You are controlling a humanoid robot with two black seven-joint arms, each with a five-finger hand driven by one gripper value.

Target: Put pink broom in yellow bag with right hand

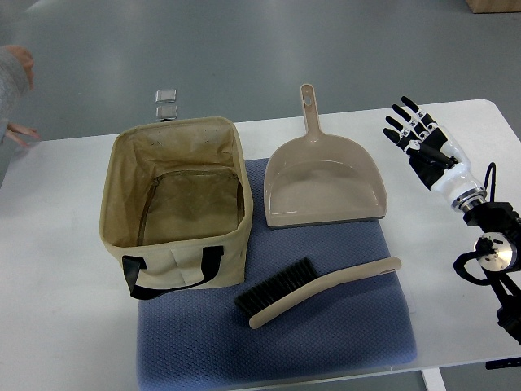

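Observation:
The pink broom is next; my right gripper will grip the broom handle's outer half (369, 270), away from the black bristles.
The pink-beige hand broom (313, 292) with black bristles lies on the blue mat (326, 342), handle pointing right. The yellow cloth bag (122, 218) stands open and empty at the mat's left, black handles at its front. My right hand (415, 134) hovers over the table's right side, fingers spread and holding nothing, well apart from the broom and to the right of the dustpan. The left arm is out of view.
A matching pink-beige dustpan (321, 183) lies behind the broom, handle pointing away. A small clear object (166, 103) sits behind the bag. A person's hand and sleeve (15, 90) show at the far left edge. The white table's edge (456, 366) runs near the front.

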